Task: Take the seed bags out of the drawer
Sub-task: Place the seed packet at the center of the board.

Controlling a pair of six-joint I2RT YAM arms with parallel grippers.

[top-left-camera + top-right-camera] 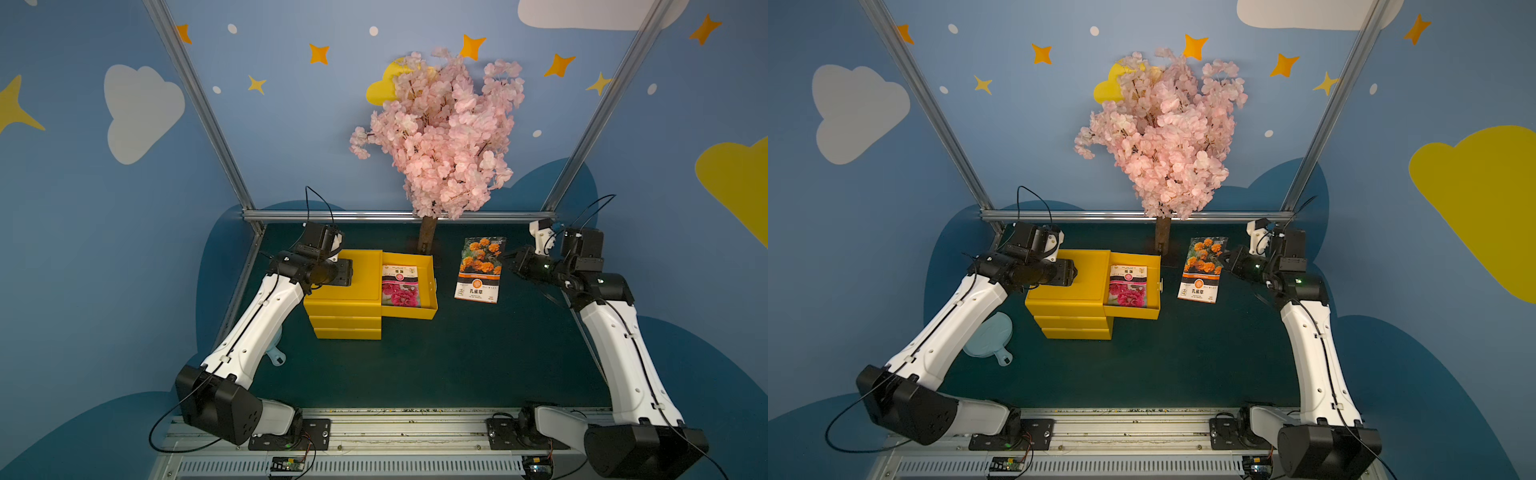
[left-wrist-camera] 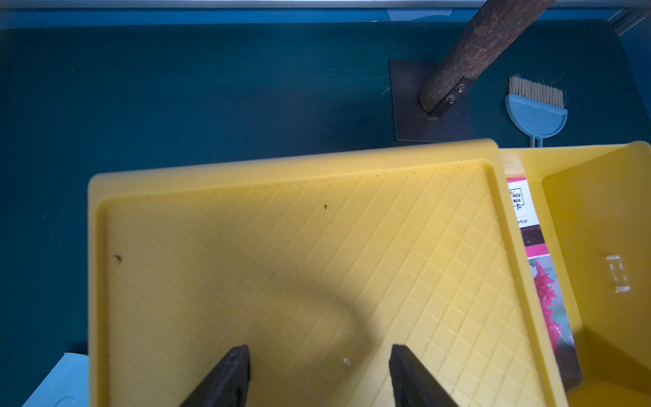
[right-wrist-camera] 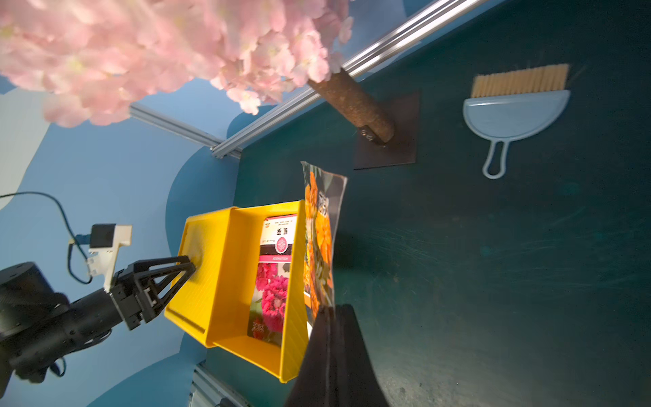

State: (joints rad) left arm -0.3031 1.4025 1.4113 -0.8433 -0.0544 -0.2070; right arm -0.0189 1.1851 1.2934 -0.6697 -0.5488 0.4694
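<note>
The orange-marigold seed bag, held outside the drawer over the mat, will go down from my right gripper onto the green mat [image 1: 459,313] [image 3: 437,322] close beside the front of the yellow drawer.
The yellow drawer [image 1: 409,312] [image 1: 1131,313] is pulled out to the right from the top of the yellow cube [image 1: 340,291]. A pink-flower seed bag [image 1: 401,286] [image 1: 1128,286] [image 3: 273,275] [image 2: 544,282] lies flat inside it. My right gripper [image 1: 505,259] [image 3: 329,310] is shut on the right edge of an orange-marigold seed bag [image 1: 480,270] [image 1: 1202,268] [image 3: 318,239], held outside the drawer, to its right, over the green mat. My left gripper [image 1: 345,272] [image 2: 318,356] is open over the cube's ribbed top, nothing between its fingers.
The blossom tree's trunk [image 1: 428,237] and dark base plate [image 3: 387,141] stand just behind the drawer. A light-blue brush [image 3: 514,112] [image 2: 537,112] lies near the trunk. Under my left arm lies a light-blue dustpan [image 1: 990,336]. Aluminium frame rails border the back.
</note>
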